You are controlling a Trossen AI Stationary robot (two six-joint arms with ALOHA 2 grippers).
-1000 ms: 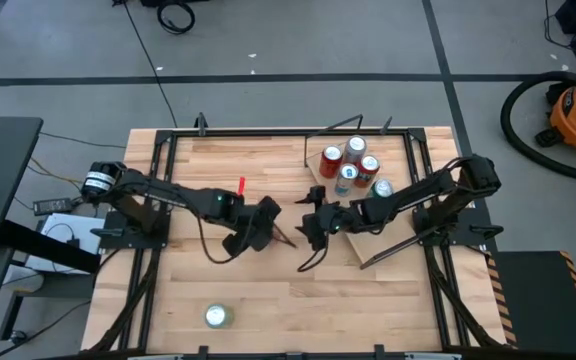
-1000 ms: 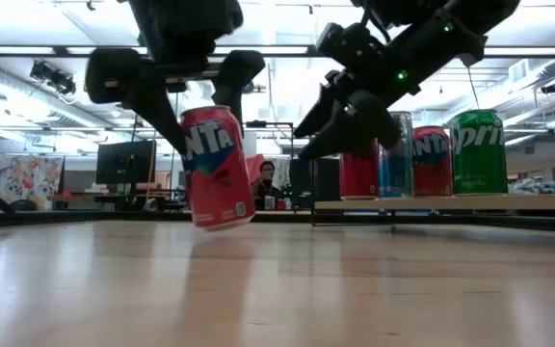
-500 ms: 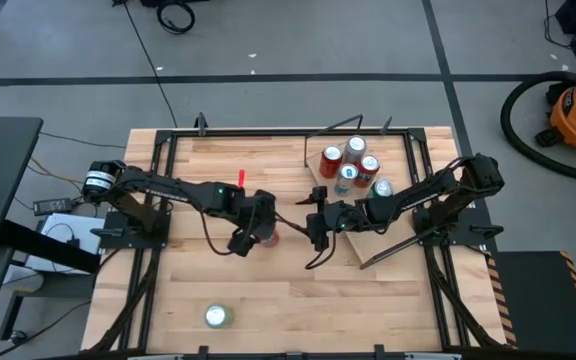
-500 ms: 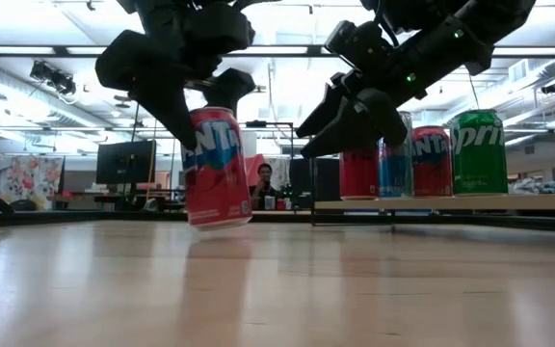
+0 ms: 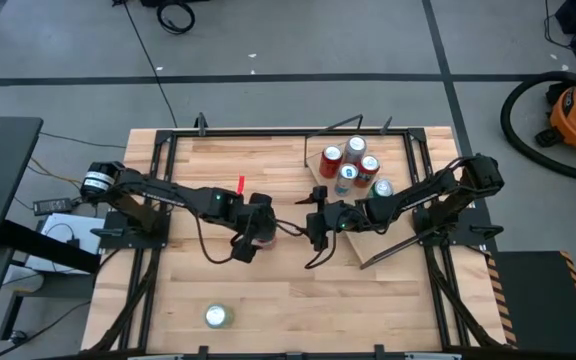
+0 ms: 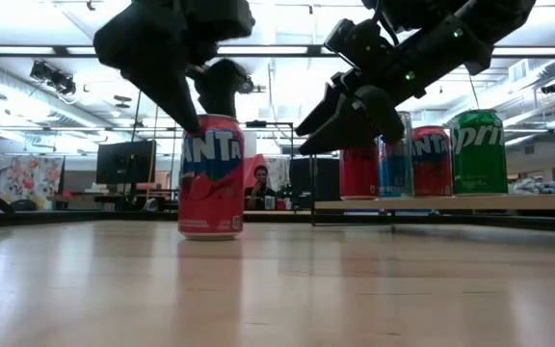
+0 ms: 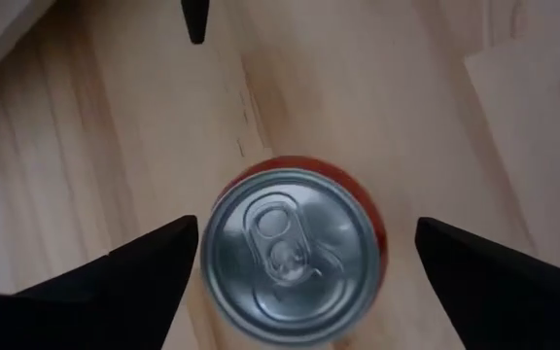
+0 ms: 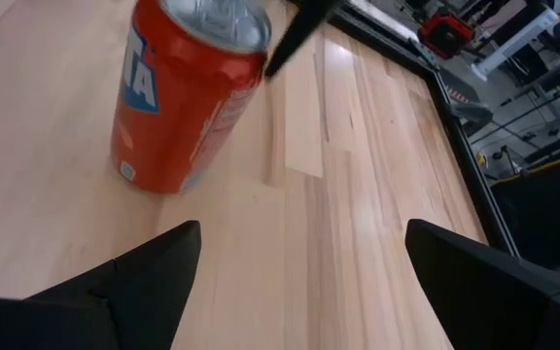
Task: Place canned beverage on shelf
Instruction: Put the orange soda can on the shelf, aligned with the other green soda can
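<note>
I will close my right gripper from above on the red Fanta can's upper sides [image 5: 261, 241] [image 8: 197, 60], just below its silver top.
A red Fanta can [image 6: 210, 176] stands upright on its base on the wood tabletop, near the middle. My left gripper [image 7: 307, 231] hangs open over it, pointing steeply down, one finger on either side of the can's silver top [image 7: 290, 255]. My right gripper [image 6: 302, 143] hovers open to the can's right, clear of the table, pointing at the can [image 8: 183, 97]. The shelf [image 6: 432, 203], a light-wood board with black rods, lies at the far right [image 5: 360, 232] and carries several upright cans. My left gripper's fingers stand beside the can's top rim [image 7: 207, 255], coming from above. One finger [image 7: 163, 262] stands right against the rim, and I cannot tell whether it touches. The other finger [image 7: 474, 272] stands clear of it. The can rests on the table by itself.
Another can [image 5: 216, 317] stands alone near the table's near left. A small red piece sticks up from the left arm. A black frame [image 5: 168, 150] runs along the table's edges. Bare wood lies between the Fanta can and the shelf.
My left gripper has rolled its wrist and brought the can from tilted and clear of the table to upright, standing on its base. Its fingers, which clasped the can's sides, now stand higher, at the can's top. My right gripper has kept its place.
</note>
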